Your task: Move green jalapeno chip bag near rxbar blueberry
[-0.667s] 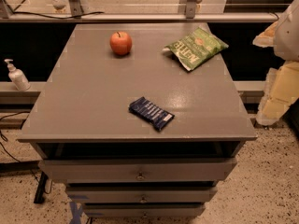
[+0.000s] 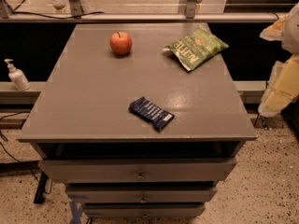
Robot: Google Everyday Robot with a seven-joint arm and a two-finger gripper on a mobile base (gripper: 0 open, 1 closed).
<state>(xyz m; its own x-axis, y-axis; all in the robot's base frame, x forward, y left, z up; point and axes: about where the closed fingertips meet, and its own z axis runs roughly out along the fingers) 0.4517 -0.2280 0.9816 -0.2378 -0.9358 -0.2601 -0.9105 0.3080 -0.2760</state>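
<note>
The far end (image 2: 211, 41) of the green jalapeno chip bag, the end nearer the rail behind the cabinet, will be gripped by my gripper.
The green jalapeno chip bag (image 2: 196, 47) lies flat at the back right of the grey cabinet top (image 2: 93, 97), its white lettering facing up. The rxbar blueberry (image 2: 151, 113), a small dark blue bar, lies near the front middle of the top, well apart from the bag. My gripper (image 2: 273, 101) is part of the pale, blurred arm at the right edge of the view. It is off the cabinet's right side, below and to the right of the bag, and touches nothing.
A red apple (image 2: 121, 43) stands at the back left of the top. The cabinet has drawers (image 2: 138, 171) below its front edge. A white pump bottle (image 2: 16, 75) stands on a low ledge to the left. A rail (image 2: 140, 17) runs behind the cabinet.
</note>
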